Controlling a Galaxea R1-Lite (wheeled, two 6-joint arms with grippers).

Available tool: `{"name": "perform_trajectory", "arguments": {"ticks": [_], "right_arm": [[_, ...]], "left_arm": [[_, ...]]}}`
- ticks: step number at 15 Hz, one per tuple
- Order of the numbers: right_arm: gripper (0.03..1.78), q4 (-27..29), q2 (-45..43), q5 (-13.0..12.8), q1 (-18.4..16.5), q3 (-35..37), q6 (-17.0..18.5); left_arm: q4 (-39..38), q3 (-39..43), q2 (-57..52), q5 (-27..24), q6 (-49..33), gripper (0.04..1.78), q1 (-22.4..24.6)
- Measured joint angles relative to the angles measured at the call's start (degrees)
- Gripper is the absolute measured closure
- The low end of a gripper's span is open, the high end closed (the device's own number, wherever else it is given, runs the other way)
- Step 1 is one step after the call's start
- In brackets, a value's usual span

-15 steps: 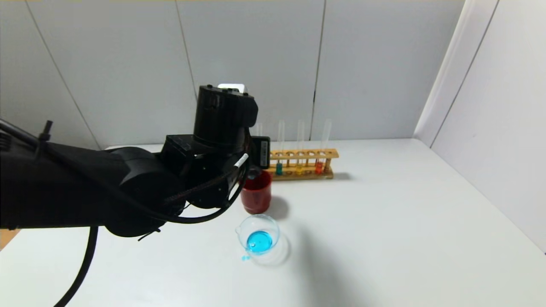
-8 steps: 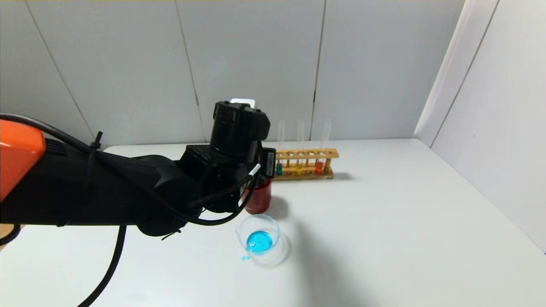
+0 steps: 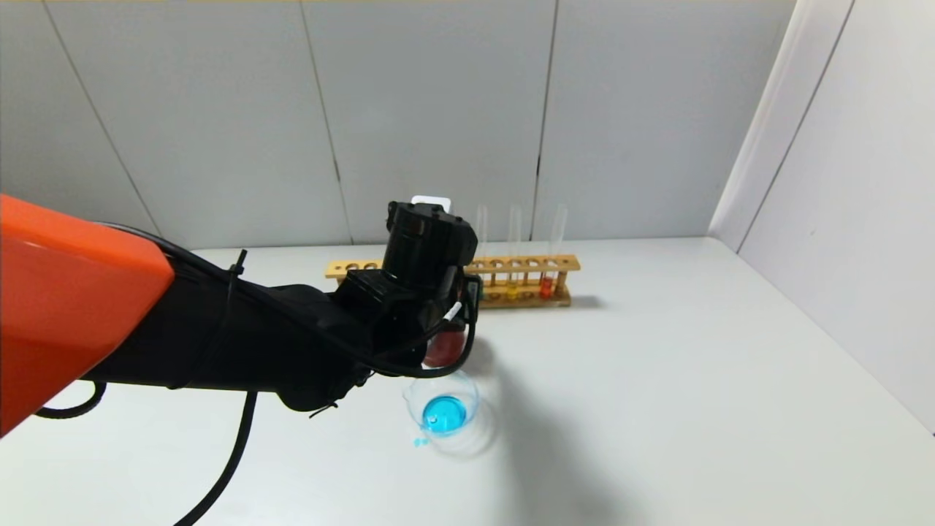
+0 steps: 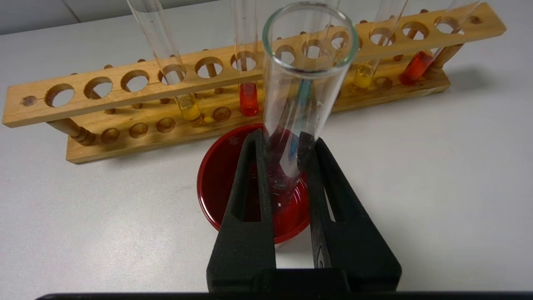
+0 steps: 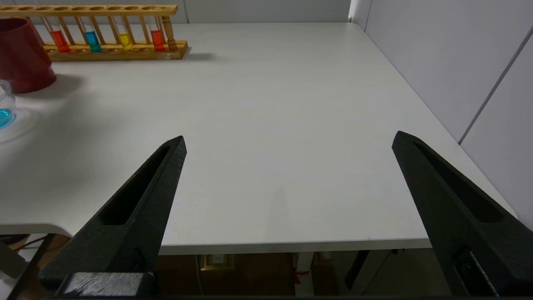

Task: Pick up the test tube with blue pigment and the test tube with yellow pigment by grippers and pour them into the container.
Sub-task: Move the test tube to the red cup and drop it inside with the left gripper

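Observation:
The robot's left gripper needs to release the nearly empty test tube inside the red cup (image 3: 446,341) (image 4: 253,192) between the rack and the beaker. The tube is now upright over the cup's mouth.
My left gripper (image 4: 287,139) is shut on a nearly empty clear test tube (image 4: 306,71) with a blue trace inside. It holds the tube upright, its bottom over the mouth of the red cup (image 4: 216,175). In the head view my left arm (image 3: 409,292) hides the fingers and the tube. The container, a clear beaker (image 3: 442,409), holds blue liquid and stands just in front of the cup. The test tube with yellow pigment (image 3: 513,291) stands in the wooden rack (image 3: 526,264), next to another blue tube (image 5: 92,40). My right gripper (image 5: 289,139) is open and empty at the table's front edge.
The rack (image 4: 125,89) also holds red and orange tubes and a second yellowish tube (image 4: 189,110) further left. A few blue drops (image 3: 420,442) lie on the table beside the beaker. A wall runs along the table's right side.
My left arm has reached forward and lower toward the rack, carrying the tube over the red cup and covering more of the cup. The beaker and rack have not moved.

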Motion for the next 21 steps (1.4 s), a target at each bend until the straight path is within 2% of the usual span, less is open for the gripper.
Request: {"name": "perform_trajectory", "arguments": {"ticks": [11, 13, 16, 18, 21], "right_arm": [[0.08, 0.0, 0.0, 0.0, 0.0, 0.0, 0.0], [0.08, 0.0, 0.0, 0.02, 0.0, 0.0, 0.02], [0.08, 0.0, 0.0, 0.0, 0.0, 0.0, 0.0], [0.08, 0.0, 0.0, 0.0, 0.0, 0.0, 0.0], [0.08, 0.0, 0.0, 0.0, 0.0, 0.0, 0.0]], "left_arm": [[-0.2, 0.13, 4.1, -0.89, -0.01, 1.55, 0.26], [0.05, -0.01, 4.32, -1.0, 0.18, 1.48, 0.28], [0.05, -0.37, 4.68, -1.0, 0.18, 1.18, 0.34], [0.0, -0.43, 4.79, -0.98, 0.18, 0.83, 0.34], [0.02, -0.52, 4.49, -0.98, 0.46, 0.39, 0.39]]}}
